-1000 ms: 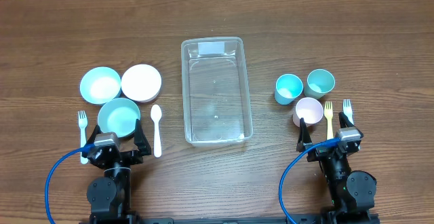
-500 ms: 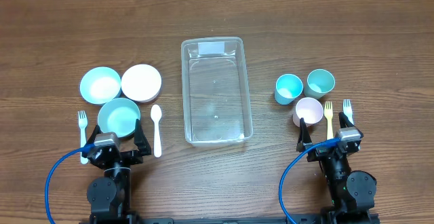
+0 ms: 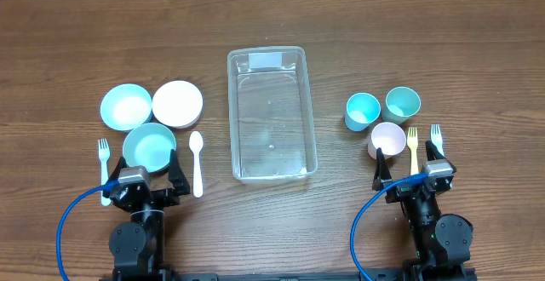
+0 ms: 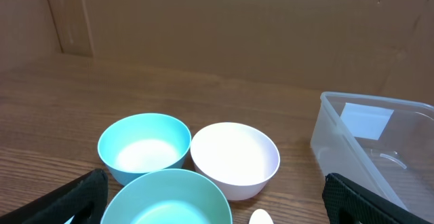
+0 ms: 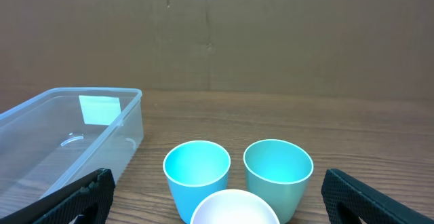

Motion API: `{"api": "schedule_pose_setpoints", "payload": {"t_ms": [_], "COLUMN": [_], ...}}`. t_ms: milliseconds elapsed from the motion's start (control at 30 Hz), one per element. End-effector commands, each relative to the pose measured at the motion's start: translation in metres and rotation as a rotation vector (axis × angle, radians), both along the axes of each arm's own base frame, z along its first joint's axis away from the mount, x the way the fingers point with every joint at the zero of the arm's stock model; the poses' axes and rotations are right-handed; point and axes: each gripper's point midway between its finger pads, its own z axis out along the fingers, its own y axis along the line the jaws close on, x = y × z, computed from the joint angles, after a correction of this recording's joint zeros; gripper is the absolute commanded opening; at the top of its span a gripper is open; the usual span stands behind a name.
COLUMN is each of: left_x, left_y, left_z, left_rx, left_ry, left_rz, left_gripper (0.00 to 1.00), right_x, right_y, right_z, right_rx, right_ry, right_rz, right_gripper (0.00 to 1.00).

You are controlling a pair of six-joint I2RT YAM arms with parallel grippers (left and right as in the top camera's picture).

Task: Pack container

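Observation:
My right gripper is going to close on the rim (image 3: 404,140) (image 5: 277,216) of the pale pink cup, on the side that is next to the yellow fork.
The clear rectangular container (image 3: 271,115) lies empty in the table's middle, its whitish label at the far end; it also shows in the left wrist view (image 4: 380,149) and the right wrist view (image 5: 68,142). My left gripper (image 3: 143,172) is open and empty, just in front of a teal bowl (image 3: 149,146). My right gripper (image 3: 409,166) is open and empty, just in front of a pale pink cup (image 3: 388,138).
Left of the container: a blue bowl (image 3: 126,106), a white bowl (image 3: 177,103), a white spoon (image 3: 197,162), a white fork (image 3: 104,169). Right of it: a blue cup (image 3: 362,110), a teal cup (image 3: 402,104), a yellow fork (image 3: 414,149), a white fork (image 3: 437,139).

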Motion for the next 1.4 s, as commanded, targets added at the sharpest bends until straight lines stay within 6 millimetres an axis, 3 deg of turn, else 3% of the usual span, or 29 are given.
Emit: {"api": "schedule_pose_setpoints", "payload": {"t_ms": [0, 400, 667, 767, 867, 1033, 1233, 1367], "left_x": [0.000, 0.000, 0.000, 0.000, 0.000, 0.000, 0.000, 0.000], "left_y": [0.002, 0.002, 0.002, 0.002, 0.002, 0.002, 0.002, 0.002], "left_z": [0.000, 0.000, 0.001, 0.001, 0.001, 0.000, 0.001, 0.000], "left_rx": [-0.009, -0.009, -0.009, -0.009, -0.009, -0.009, -0.009, -0.009], "left_ry": [-0.011, -0.011, -0.011, -0.011, -0.011, -0.011, -0.011, -0.011], "left_rz": [0.013, 0.013, 0.013, 0.013, 0.013, 0.013, 0.013, 0.013], "left_gripper": [1.00, 1.00, 1.00, 1.00, 1.00, 1.00, 1.00, 1.00], "right_x": [0.000, 0.001, -0.006, -0.008, 0.003, 0.030, 0.051, 0.067], "right_y": [0.001, -0.006, -0.006, -0.012, -0.008, -0.002, -0.001, 0.002], "right_z": [-0.001, 0.000, 0.039, 0.068, 0.109, 0.148, 0.164, 0.143], "right_rx": [-0.003, 0.000, 0.059, 0.052, 0.052, 0.026, 0.032, 0.023], "right_ry": [-0.008, -0.010, -0.053, -0.008, 0.103, 0.409, 0.752, 0.873], "right_rz": [0.006, -0.032, -0.034, -0.066, -0.050, -0.043, -0.072, -0.069], "right_gripper": [1.00, 1.00, 1.00, 1.00, 1.00, 1.00, 1.00, 1.00]}}
